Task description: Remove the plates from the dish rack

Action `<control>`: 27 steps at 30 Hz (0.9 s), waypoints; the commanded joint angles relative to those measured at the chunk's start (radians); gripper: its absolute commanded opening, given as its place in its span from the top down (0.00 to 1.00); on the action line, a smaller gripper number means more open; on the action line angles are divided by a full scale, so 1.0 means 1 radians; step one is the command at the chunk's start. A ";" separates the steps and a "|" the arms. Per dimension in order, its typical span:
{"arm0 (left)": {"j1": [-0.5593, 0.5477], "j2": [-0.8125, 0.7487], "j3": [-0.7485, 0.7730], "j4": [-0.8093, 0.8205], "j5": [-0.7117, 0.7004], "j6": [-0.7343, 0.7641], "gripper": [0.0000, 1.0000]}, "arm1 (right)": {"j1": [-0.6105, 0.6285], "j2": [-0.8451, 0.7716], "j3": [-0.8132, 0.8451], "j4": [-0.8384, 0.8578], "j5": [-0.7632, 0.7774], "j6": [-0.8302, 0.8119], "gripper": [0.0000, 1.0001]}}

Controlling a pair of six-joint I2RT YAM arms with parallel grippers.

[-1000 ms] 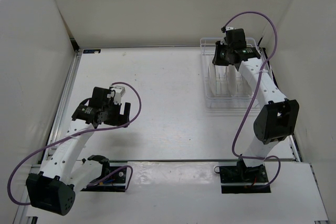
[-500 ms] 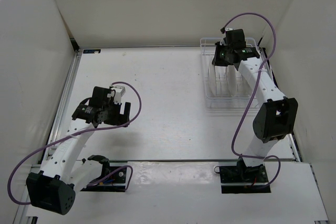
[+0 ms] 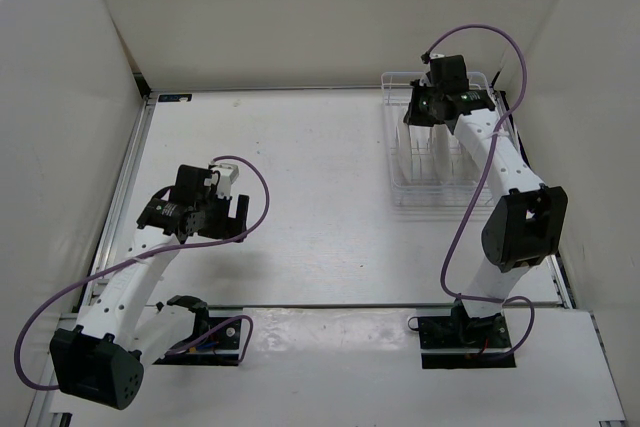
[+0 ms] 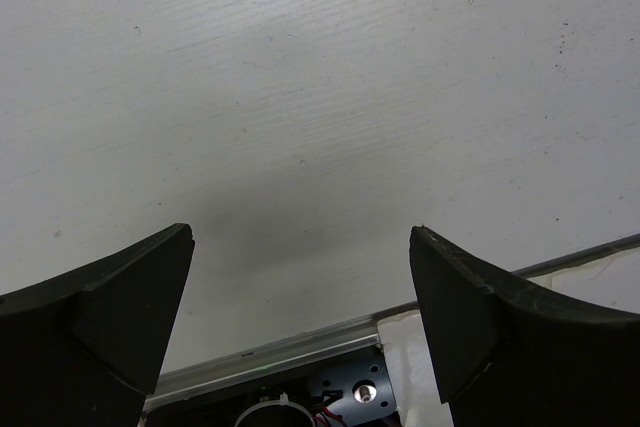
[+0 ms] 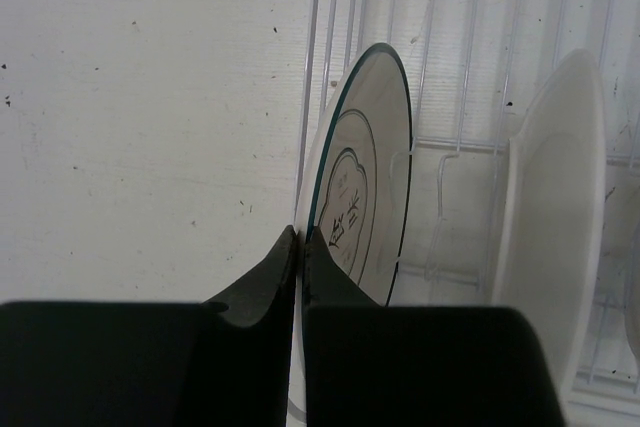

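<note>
The green-rimmed plate is pinched just at its edge by my right gripper's fingers, so next I open them, reach lower and take more of the plate (image 5: pixel 340 202) before I lift.
The white wire dish rack (image 3: pixel 437 179) stands at the table's far right. In the right wrist view a plate with a dark green rim (image 5: pixel 368 162) stands on edge in the rack (image 5: pixel 455 37). My right gripper (image 5: pixel 301 239) is shut on this plate's near rim, one finger on each face. It shows above the rack's far end in the top view (image 3: pixel 428 107). A plain white plate (image 5: pixel 552 217) stands in the slot to its right. My left gripper (image 4: pixel 300 237) is open and empty above bare table at the near left (image 3: pixel 238 219).
White walls enclose the table on the left, back and right; the rack sits close to the right wall. A metal rail (image 4: pixel 300 352) runs along the table's near edge below the left gripper. Purple cables loop from both arms.
My right wrist has moved very slightly down over the rack's far end. The left arm has not moved.
</note>
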State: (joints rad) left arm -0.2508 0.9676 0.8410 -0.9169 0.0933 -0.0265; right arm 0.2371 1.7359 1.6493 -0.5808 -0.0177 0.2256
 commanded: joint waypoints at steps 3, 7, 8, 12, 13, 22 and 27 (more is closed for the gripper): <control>0.002 -0.009 0.036 -0.004 0.013 -0.004 0.00 | -0.002 0.014 0.056 -0.037 0.013 -0.023 1.00; 0.002 -0.010 0.033 -0.002 0.011 -0.003 0.00 | -0.005 0.005 0.083 -0.051 0.013 -0.032 1.00; 0.001 -0.013 0.035 -0.003 0.013 -0.003 0.00 | -0.005 0.002 0.084 -0.054 0.013 -0.029 1.00; 0.002 -0.012 0.035 -0.007 0.010 -0.004 0.00 | -0.005 -0.003 0.093 -0.057 0.012 -0.026 1.00; 0.001 -0.009 0.035 -0.005 0.014 -0.001 0.00 | -0.007 -0.003 0.095 -0.056 0.004 -0.028 1.00; 0.002 -0.012 0.035 -0.008 0.014 -0.004 0.00 | -0.007 -0.007 0.138 -0.083 -0.008 -0.034 1.00; 0.001 -0.015 0.035 -0.005 0.014 -0.001 0.00 | -0.007 -0.009 0.103 -0.074 -0.004 -0.022 1.00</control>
State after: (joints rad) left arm -0.2508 0.9676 0.8410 -0.9173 0.0933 -0.0265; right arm 0.2356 1.7420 1.7317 -0.6907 -0.0261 0.2249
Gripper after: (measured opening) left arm 1.000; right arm 0.009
